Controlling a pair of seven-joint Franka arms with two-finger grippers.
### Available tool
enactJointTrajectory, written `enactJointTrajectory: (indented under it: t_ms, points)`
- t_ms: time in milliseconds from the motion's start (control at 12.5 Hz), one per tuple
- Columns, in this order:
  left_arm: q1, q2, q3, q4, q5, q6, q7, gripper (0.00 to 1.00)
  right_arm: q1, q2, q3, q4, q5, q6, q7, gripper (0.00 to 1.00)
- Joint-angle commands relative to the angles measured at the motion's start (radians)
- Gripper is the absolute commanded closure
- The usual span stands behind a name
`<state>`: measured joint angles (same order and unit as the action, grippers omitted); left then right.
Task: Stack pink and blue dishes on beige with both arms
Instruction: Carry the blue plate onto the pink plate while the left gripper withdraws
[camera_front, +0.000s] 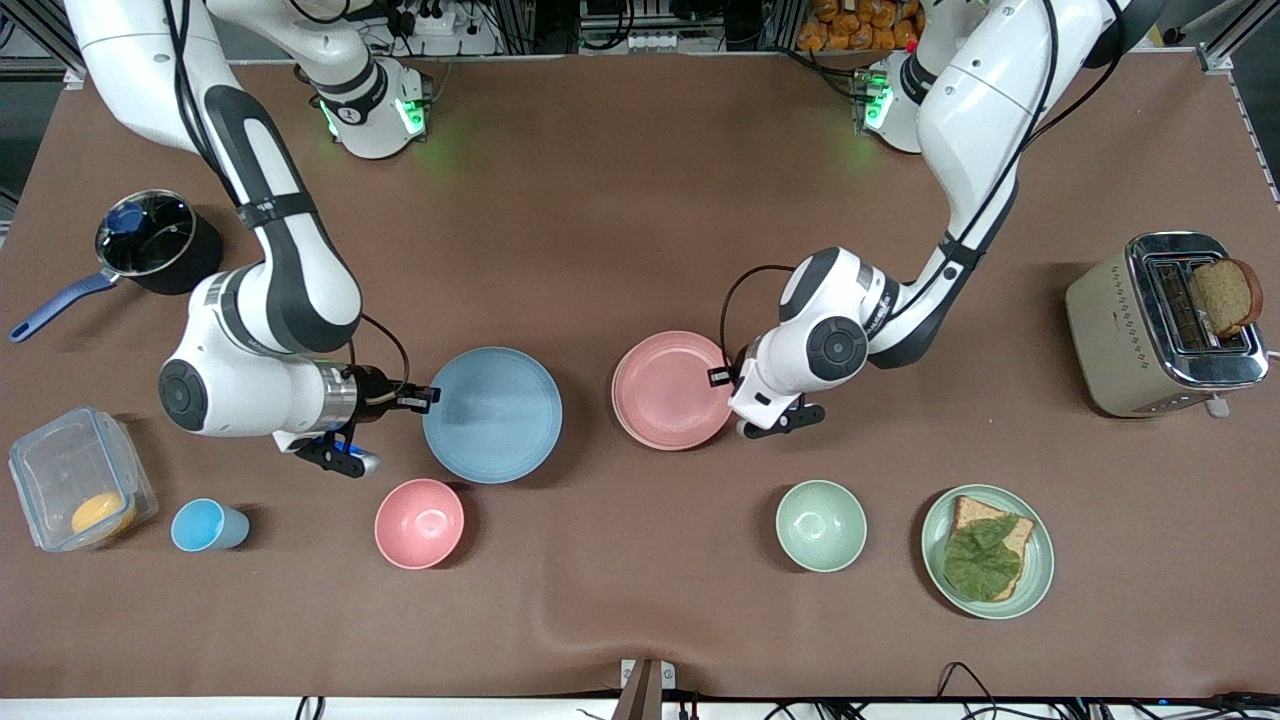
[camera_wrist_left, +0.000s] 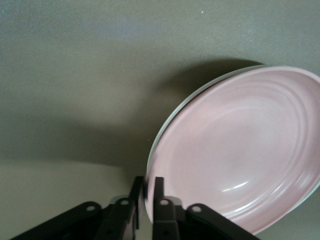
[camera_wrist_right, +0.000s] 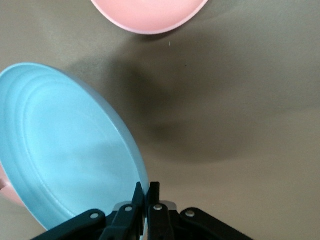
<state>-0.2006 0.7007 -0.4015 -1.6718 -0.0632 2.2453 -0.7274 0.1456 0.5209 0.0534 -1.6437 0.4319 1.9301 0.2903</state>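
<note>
Next, I release the light blue plate, now raised tilted off the table, from my right gripper on top of the pale pink plate (camera_front: 672, 391).
The light blue plate (camera_front: 495, 415) is near the table's middle, toward the right arm's end. My right gripper (camera_front: 430, 397) is shut on its rim, and the right wrist view shows its fingers (camera_wrist_right: 146, 192) clamped on the tilted blue plate (camera_wrist_right: 65, 150), which is raised off the table. The pale pink plate (camera_front: 665, 390) is beside the blue one, toward the left arm's end. My left gripper (camera_front: 722, 376) pinches its rim. In the left wrist view, the pink plate (camera_wrist_left: 240, 150) rests flat on the beige plate, its rim between the gripper's fingers. The beige plate is under the pink one, with only its rim showing.
Nearer the front camera stand a blue cup (camera_front: 205, 526), pink bowl (camera_front: 419, 523), green bowl (camera_front: 821, 525) and a green plate with a sandwich (camera_front: 987, 551). A clear container (camera_front: 75, 490) and a pot (camera_front: 155, 245) sit at the right arm's end, a toaster (camera_front: 1160, 325) at the left arm's end.
</note>
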Motion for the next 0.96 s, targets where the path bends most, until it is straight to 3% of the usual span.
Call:
enactJointTrajectory:
  t_ms: [0, 80, 240, 480, 880]
  points:
    - [-0.028, 0.011, 0.013, 0.034, 0.025, 0.005, -0.046, 0.22, 0.009, 0.005, -0.003, 0.010, 0.037, -0.006, 0.026, 1.00]
    - [-0.026, 0.000, 0.013, 0.044, 0.035, 0.005, -0.050, 0.00, 0.023, 0.005, -0.003, 0.008, 0.037, -0.006, 0.039, 1.00]
    - [-0.004, -0.036, 0.013, 0.047, 0.081, -0.006, -0.049, 0.00, 0.055, 0.007, -0.003, 0.010, 0.079, -0.002, 0.078, 1.00]
    - [0.100, -0.151, 0.012, 0.049, 0.102, -0.123, -0.024, 0.00, 0.106, 0.017, -0.003, 0.012, 0.142, 0.030, 0.096, 1.00]
    - [0.251, -0.343, 0.010, 0.049, 0.105, -0.311, 0.063, 0.00, 0.236, 0.065, -0.006, 0.016, 0.151, 0.144, 0.190, 1.00]
